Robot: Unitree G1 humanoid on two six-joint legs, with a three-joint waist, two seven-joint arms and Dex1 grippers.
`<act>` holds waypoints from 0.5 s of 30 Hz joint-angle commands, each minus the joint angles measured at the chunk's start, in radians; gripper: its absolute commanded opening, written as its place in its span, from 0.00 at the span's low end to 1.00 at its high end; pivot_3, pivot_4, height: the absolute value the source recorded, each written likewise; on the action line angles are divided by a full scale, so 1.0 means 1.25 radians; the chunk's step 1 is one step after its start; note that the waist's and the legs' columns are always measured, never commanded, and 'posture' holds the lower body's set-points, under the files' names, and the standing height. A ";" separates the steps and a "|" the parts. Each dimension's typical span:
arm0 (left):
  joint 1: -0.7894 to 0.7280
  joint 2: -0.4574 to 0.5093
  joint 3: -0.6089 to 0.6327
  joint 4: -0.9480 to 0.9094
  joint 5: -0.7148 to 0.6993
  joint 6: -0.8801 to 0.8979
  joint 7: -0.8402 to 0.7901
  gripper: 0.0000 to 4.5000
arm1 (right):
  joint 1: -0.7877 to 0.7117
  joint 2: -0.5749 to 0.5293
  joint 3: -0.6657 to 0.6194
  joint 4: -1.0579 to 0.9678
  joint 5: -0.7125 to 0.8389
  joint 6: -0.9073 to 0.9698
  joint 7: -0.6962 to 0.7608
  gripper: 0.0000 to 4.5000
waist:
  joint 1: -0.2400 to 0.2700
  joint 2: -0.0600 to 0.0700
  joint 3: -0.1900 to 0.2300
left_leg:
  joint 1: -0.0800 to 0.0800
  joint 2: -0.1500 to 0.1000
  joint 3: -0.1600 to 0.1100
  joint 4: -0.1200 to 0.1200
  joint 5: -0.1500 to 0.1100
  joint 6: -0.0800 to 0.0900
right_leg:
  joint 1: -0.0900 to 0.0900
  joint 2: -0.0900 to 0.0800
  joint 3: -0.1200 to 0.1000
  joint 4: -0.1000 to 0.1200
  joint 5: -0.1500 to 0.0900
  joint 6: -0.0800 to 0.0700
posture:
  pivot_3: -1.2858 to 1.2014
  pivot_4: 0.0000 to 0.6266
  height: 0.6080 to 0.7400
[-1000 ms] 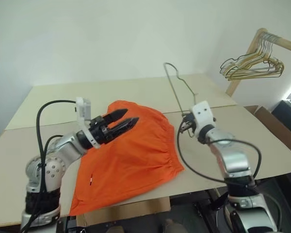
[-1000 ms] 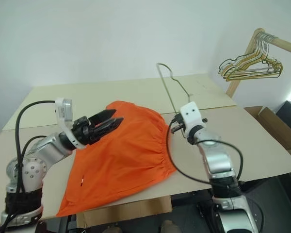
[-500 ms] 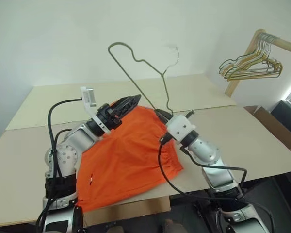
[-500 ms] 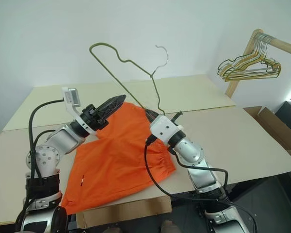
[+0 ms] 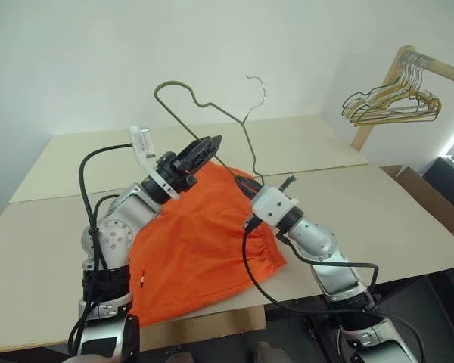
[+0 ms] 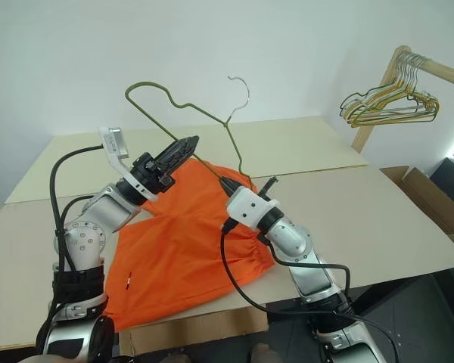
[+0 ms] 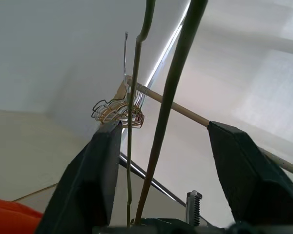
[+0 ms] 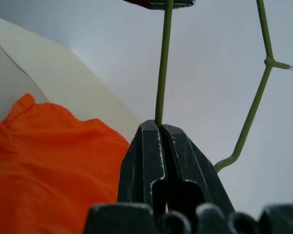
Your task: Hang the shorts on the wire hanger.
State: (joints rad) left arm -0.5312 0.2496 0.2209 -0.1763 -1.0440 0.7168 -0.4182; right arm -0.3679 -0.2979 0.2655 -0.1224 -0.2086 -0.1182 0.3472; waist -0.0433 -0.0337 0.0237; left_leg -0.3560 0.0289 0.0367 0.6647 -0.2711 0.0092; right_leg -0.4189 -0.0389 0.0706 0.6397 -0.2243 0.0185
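Note:
The hanger's long bar is all my right gripper pinches, so my left gripper will hold the bar while my right gripper grabs both wires at the hanger's corner [image 6: 250,184].
The orange shorts [image 5: 204,242] lie spread on the table [image 5: 325,144], reaching to its near edge. Above them the thin olive wire hanger [image 5: 249,151] is held up in the air, hook uppermost. My right gripper [image 5: 244,185] is shut on the hanger's lower corner; in the right wrist view its fingertips [image 8: 151,141] pinch the wire [image 8: 162,63]. My left gripper [image 5: 212,141] is raised to the hanger's long bar. In the left wrist view the wire [image 7: 161,122] runs between its two fingers [image 7: 95,180], which stand apart with a gap on each side.
A wooden rack with a bunch of gold wire hangers [image 5: 393,102] stands at the back right, beyond the table. A cardboard box [image 5: 420,185] sits on the floor at the right. The table's near edge lies just below the shorts.
My right gripper swung the hanger up and left, over the shorts. My left gripper, already high above the shorts, rose slightly to the hanger's bar, and its fingers have narrowed around the wire.

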 commanded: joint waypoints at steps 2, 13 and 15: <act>-0.029 -0.019 -0.011 -0.003 0.038 -0.027 0.028 0.28 | -0.017 0.013 -0.011 -0.008 -0.020 -0.013 -0.023 0.00 | 0.000 0.000 0.000 | 0.000 0.000 0.000 0.000 0.000 0.000 | 0.000 0.000 0.000 0.000 0.000 0.000 | 0.53 0.00 1.00; -0.034 -0.039 -0.027 0.003 0.119 -0.047 0.062 0.00 | -0.020 0.011 -0.007 0.000 -0.067 0.003 -0.029 0.06 | 0.000 0.000 0.000 | 0.000 0.000 0.000 0.000 0.000 0.000 | 0.000 0.000 0.000 0.000 0.000 0.000 | 0.53 0.00 1.00; -0.031 -0.032 -0.040 -0.002 0.151 -0.063 0.052 0.00 | -0.019 0.005 -0.003 0.000 -0.078 0.003 -0.022 0.18 | 0.000 0.000 0.000 | 0.000 0.000 0.000 0.000 0.000 0.000 | 0.000 0.000 0.000 0.000 0.000 0.000 | 0.52 0.00 1.00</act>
State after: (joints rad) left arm -0.5441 0.1985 0.1751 -0.1586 -0.8852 0.6772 -0.3395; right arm -0.3687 -0.2860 0.2672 -0.0922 -0.2960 -0.1111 0.3223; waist -0.0434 -0.0339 0.0238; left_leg -0.3562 0.0288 0.0367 0.6647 -0.2711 0.0092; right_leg -0.4190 -0.0389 0.0706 0.6396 -0.2243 0.0185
